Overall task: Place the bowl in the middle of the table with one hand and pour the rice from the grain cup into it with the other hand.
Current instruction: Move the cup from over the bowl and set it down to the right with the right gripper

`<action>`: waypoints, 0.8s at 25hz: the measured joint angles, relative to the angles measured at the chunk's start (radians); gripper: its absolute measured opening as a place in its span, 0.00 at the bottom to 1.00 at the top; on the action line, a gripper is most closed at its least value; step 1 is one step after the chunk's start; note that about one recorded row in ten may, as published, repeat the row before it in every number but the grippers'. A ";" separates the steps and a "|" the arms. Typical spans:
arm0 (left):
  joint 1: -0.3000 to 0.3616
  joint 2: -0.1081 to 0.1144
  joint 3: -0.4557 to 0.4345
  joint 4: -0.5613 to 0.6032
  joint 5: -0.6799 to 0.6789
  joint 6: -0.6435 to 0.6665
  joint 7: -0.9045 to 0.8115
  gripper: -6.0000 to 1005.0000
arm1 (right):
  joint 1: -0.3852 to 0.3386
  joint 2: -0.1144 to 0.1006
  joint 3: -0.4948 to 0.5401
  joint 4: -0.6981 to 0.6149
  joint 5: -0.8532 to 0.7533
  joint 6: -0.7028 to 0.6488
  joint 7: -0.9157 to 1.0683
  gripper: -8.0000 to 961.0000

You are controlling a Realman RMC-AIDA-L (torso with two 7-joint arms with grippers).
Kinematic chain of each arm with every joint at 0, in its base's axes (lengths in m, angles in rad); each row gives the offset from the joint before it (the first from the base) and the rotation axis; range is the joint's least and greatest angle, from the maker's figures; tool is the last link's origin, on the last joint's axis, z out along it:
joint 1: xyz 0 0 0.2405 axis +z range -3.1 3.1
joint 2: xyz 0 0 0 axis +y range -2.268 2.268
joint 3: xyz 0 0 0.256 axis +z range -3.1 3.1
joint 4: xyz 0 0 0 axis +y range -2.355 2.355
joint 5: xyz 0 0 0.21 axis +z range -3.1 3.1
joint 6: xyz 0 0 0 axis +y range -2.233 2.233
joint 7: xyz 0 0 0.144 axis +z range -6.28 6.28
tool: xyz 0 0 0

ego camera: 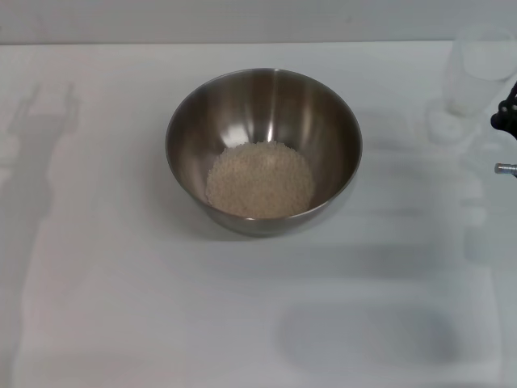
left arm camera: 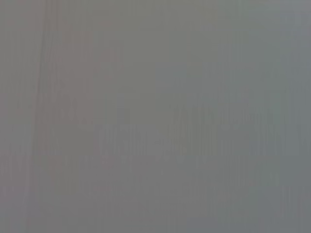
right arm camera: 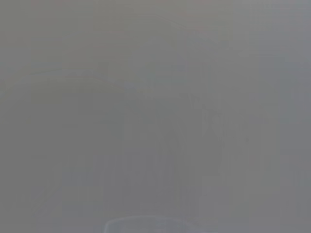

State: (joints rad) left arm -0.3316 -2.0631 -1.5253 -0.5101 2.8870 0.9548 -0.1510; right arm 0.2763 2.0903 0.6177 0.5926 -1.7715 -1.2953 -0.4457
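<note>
I need to use my right gripper to set the clear grain cup down on the white table point(ego camera: 444, 166), to the right of the steel bowl.
The steel bowl point(ego camera: 263, 121) stands in the middle of the white table point(ego camera: 121, 283). A flat heap of pale rice point(ego camera: 260, 179) lies in its bottom. The clear grain cup point(ego camera: 482, 69) is upright at the far right of the table and looks empty. A black part of my right gripper point(ego camera: 506, 113) shows at the right edge of the head view, just beside the cup. Whether it touches the cup is hidden. My left gripper is out of view. The left wrist view shows only a grey blur, and the right one also shows the clear cup's rim at its bottom edge.
A small pale round shape point(ego camera: 445, 125) sits by the cup's foot. A short metal pin point(ego camera: 505, 169) sticks in from the right edge. A soft arm shadow point(ego camera: 40, 121) falls on the table's far left.
</note>
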 joint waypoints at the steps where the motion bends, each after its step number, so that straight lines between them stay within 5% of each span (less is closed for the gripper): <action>1: 0.000 0.000 0.000 0.000 0.000 0.000 0.000 0.53 | 0.000 0.000 0.000 0.000 0.000 0.000 0.000 0.01; 20: 0.025 0.000 0.017 0.010 0.000 -0.002 0.002 0.53 | 0.010 0.001 0.001 -0.066 0.007 0.105 0.065 0.01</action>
State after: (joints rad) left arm -0.3068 -2.0634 -1.5083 -0.4997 2.8869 0.9525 -0.1493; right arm 0.2868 2.0909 0.6185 0.5267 -1.7640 -1.1906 -0.3803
